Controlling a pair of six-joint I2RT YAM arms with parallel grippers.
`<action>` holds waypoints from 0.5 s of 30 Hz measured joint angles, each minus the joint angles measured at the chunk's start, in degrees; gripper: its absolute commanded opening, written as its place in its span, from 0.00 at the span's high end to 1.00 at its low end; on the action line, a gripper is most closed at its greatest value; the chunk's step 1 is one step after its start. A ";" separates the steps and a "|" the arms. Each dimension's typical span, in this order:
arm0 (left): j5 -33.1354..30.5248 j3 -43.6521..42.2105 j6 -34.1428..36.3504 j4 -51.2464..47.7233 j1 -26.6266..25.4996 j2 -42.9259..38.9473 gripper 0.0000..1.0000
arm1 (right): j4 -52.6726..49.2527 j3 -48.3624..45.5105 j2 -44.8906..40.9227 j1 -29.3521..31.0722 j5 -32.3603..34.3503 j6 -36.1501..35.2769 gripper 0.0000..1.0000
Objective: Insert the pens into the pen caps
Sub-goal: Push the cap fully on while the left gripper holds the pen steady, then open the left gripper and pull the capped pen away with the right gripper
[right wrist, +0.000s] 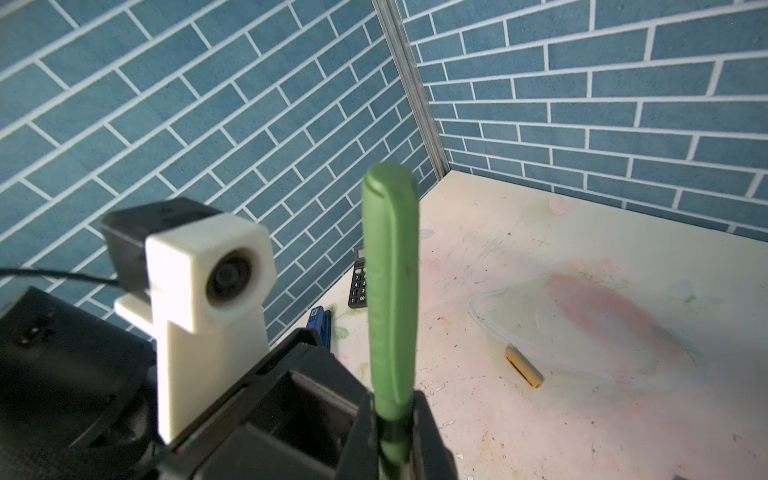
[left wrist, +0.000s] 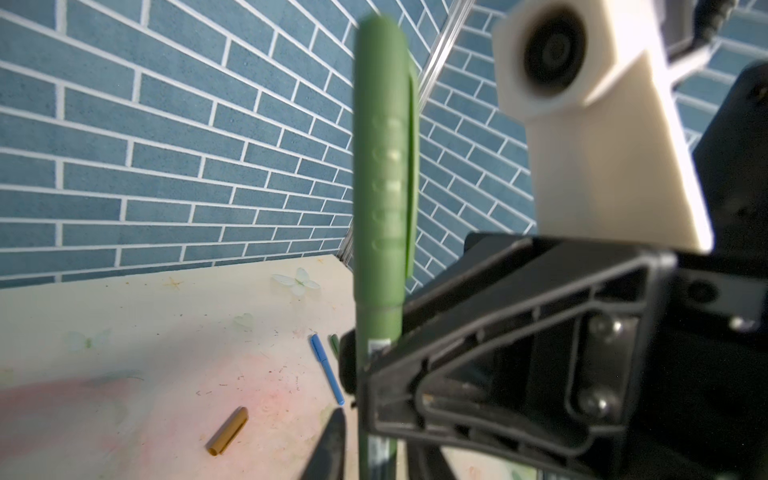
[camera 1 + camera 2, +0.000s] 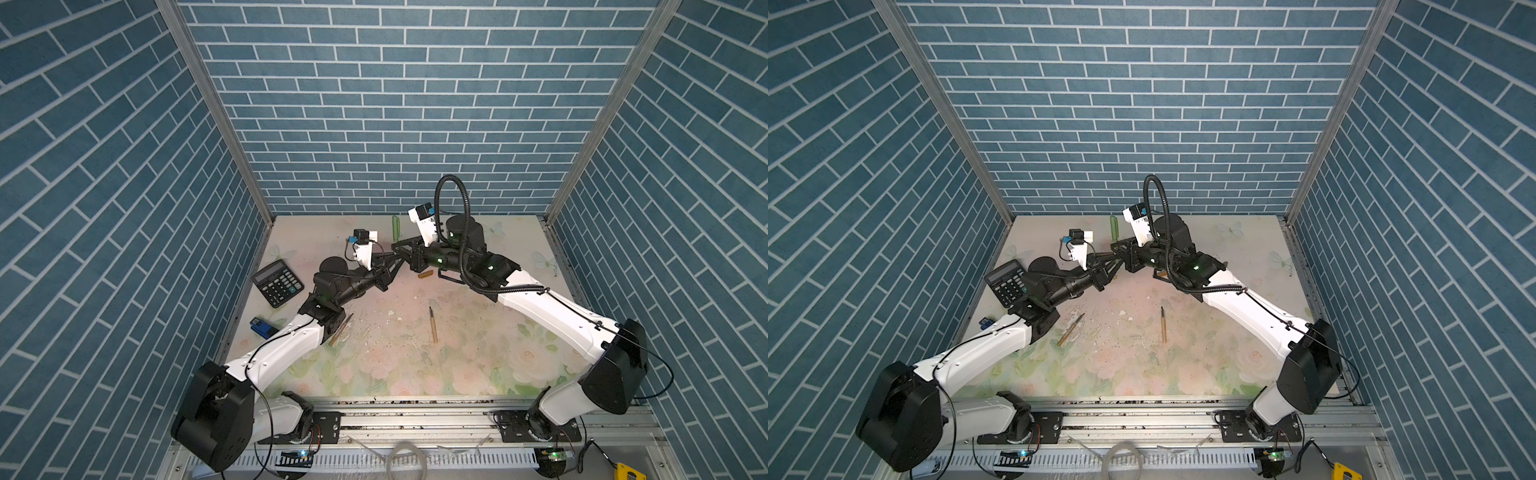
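The robot's right gripper needs to release the green pen close beside the capped blue pen (image 3: 469,271), on the side facing the orange-brown cap.
A green pen stands upright in the air over the back middle of the table, with a green pen cap (image 3: 395,227) (image 3: 1113,226) (image 2: 380,166) (image 1: 392,291) seated on its upper end. My right gripper (image 3: 397,246) (image 1: 392,436) is shut on the pen's body just below the cap. My left gripper (image 3: 395,261) (image 2: 374,451) meets it from the left; its two fingers stand one on each side of the pen. A tan-gold pen (image 3: 433,326) (image 3: 1163,326) lies mid-table. Another tan-gold pen (image 3: 340,330) (image 3: 1070,330) lies by the left arm.
An orange-brown cap (image 3: 425,274) (image 2: 228,432) (image 1: 524,368) lies under the right wrist. A capped blue pen (image 2: 327,370) lies beyond it. A black calculator (image 3: 277,283) (image 1: 358,282) and a small blue object (image 3: 261,326) sit along the left wall.
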 measured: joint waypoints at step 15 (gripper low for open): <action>-13.29 3.23 0.83 -14.01 0.17 -4.09 0.11 | -0.85 2.54 -2.25 -13.03 9.73 4.37 0.97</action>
